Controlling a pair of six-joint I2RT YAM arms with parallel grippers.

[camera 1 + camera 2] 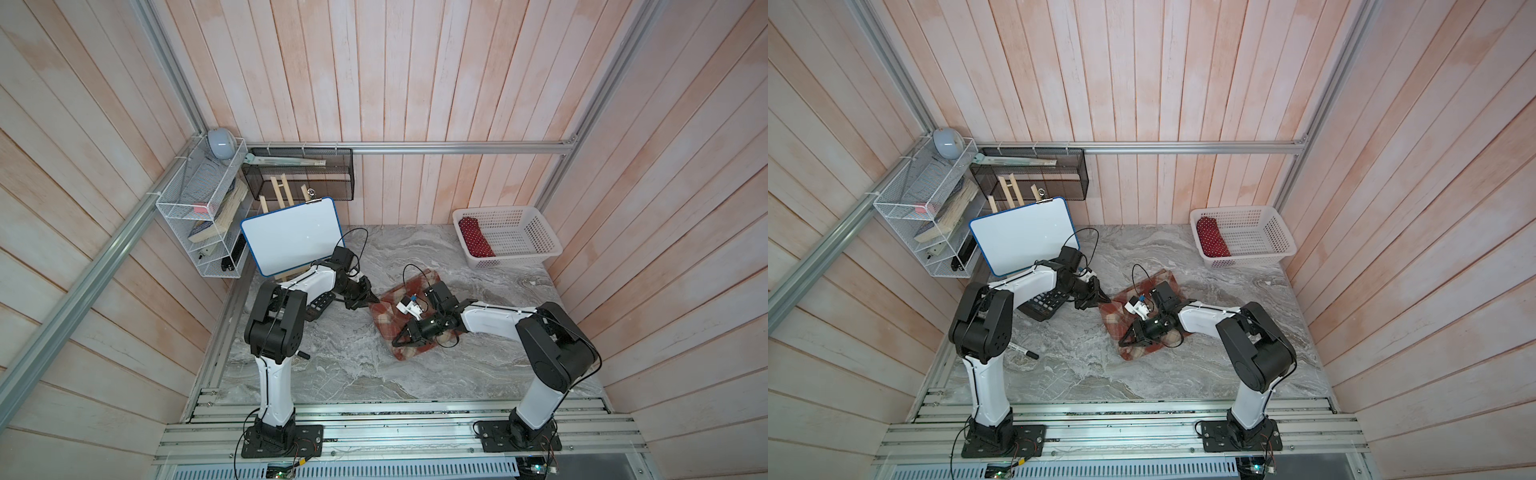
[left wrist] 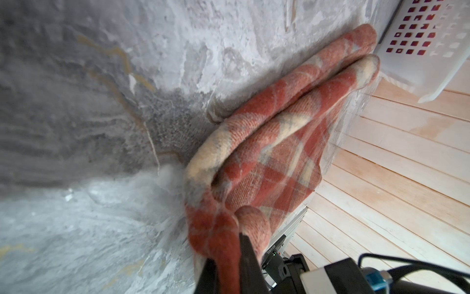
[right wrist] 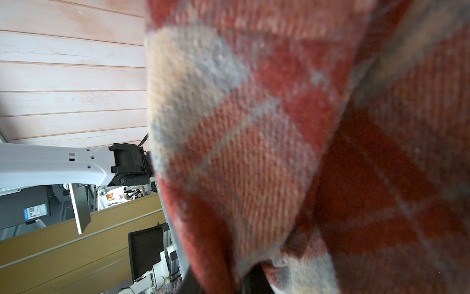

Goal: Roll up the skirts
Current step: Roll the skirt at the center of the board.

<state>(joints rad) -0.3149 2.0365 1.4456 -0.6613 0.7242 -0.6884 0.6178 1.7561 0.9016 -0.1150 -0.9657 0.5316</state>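
My left gripper is pinching the skirt's outer fold into a heap. I need to open that gripper and take the skirt's raised inner fold [image 2: 253, 223] before I keep rolling.
One of the skirts [image 1: 386, 316] [image 1: 1115, 320], thick rust-red, cream and tan plaid, lies folded in the middle of the marble table. My left gripper [image 1: 372, 297] [image 1: 1105, 298] is at its far left corner. In the left wrist view that gripper [image 2: 225, 248] is shut on a bunched fold of the skirt [image 2: 279, 152]. My right gripper [image 1: 397, 343] [image 1: 1123, 341] is at the skirt's near edge, its arm lying across the cloth. In the right wrist view the skirt [image 3: 254, 127] fills about the right two thirds of the picture, and the right gripper [image 3: 221, 278] is shut on a fold.
A white basket [image 1: 540, 232] at the back right holds a red dotted roll of cloth [image 1: 476, 237]. A black calculator [image 1: 1046, 305] lies under my left arm, with a marker [image 1: 1027, 352] nearer the front. A whiteboard [image 1: 291, 237] and wire shelf [image 1: 199, 216] stand at the back left.
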